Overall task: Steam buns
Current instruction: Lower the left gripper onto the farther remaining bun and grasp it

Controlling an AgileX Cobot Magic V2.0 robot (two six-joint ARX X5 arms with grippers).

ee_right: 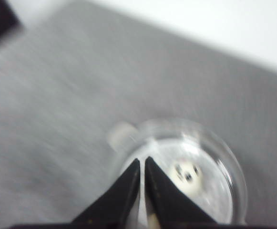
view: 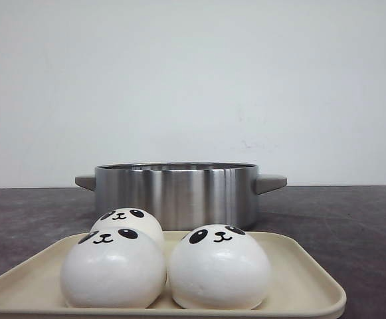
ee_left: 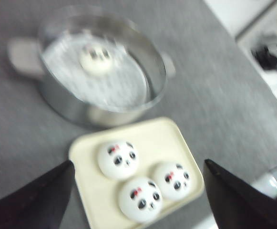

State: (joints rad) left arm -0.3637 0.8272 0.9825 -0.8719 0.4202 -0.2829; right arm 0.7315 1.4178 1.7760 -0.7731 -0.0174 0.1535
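Note:
The fingers of my left gripper will close around the sides of the white bun (view: 131, 222) (ee_left: 118, 160) at the back of the cream tray, closest to the steel pot.
Three white panda-face buns (view: 216, 266) sit on a cream tray (view: 299, 282) at the front; the left wrist view shows them too (ee_left: 118, 159). A fourth bun (ee_left: 96, 58) lies inside the steel pot (view: 176, 193) behind the tray; it also shows in the right wrist view (ee_right: 186, 177). My left gripper (ee_left: 138, 195) is open and empty, high above the tray. My right gripper (ee_right: 143, 164) is shut and empty, high above the pot (ee_right: 214, 157). Neither gripper shows in the front view.
The pot has two grey handles (view: 270, 181). The dark grey table (view: 352, 219) runs to a white wall behind. A white surface with a black object (ee_left: 268, 56) lies beyond the table edge in the left wrist view.

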